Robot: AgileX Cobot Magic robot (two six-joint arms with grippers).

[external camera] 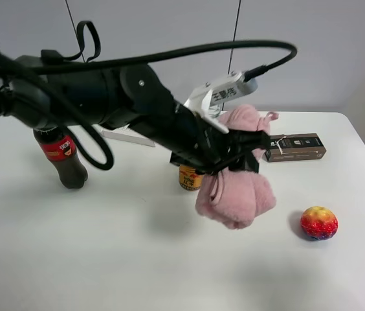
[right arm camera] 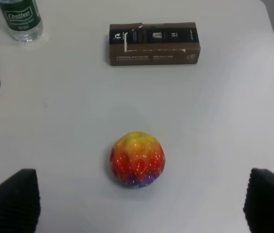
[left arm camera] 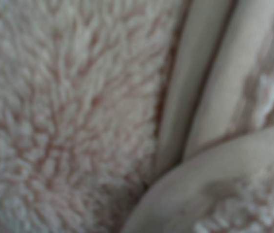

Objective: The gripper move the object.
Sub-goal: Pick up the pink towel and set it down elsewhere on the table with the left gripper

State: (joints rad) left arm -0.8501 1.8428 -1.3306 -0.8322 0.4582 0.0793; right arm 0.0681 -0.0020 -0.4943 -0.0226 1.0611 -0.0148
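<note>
Next, my left gripper lets go of the pink towel bundle on the table (external camera: 255, 199) between the yellow can and the red-yellow ball.
The pink rolled towel bundle (external camera: 237, 194) hangs in the air above the middle of the white table (external camera: 105, 259), held at its middle. My left gripper (external camera: 237, 152), black with a white labelled bracket, reaches across from the left and is shut on the bundle's middle. The left wrist view is filled with blurred pink fleece (left arm camera: 69, 116), and its jaws are hidden there. My right gripper (right arm camera: 139, 204) is open and empty; its black fingertips (right arm camera: 10, 199) show only in the right wrist view, above the table near the ball.
A red-yellow ball (external camera: 319, 223) lies at the right, also in the right wrist view (right arm camera: 137, 160). A brown box (external camera: 296, 147) lies behind it. A yellow can (external camera: 188, 178) stands behind the bundle. A cola bottle (external camera: 66, 159) stands left. A green-labelled bottle (right arm camera: 21, 18) stands at the back.
</note>
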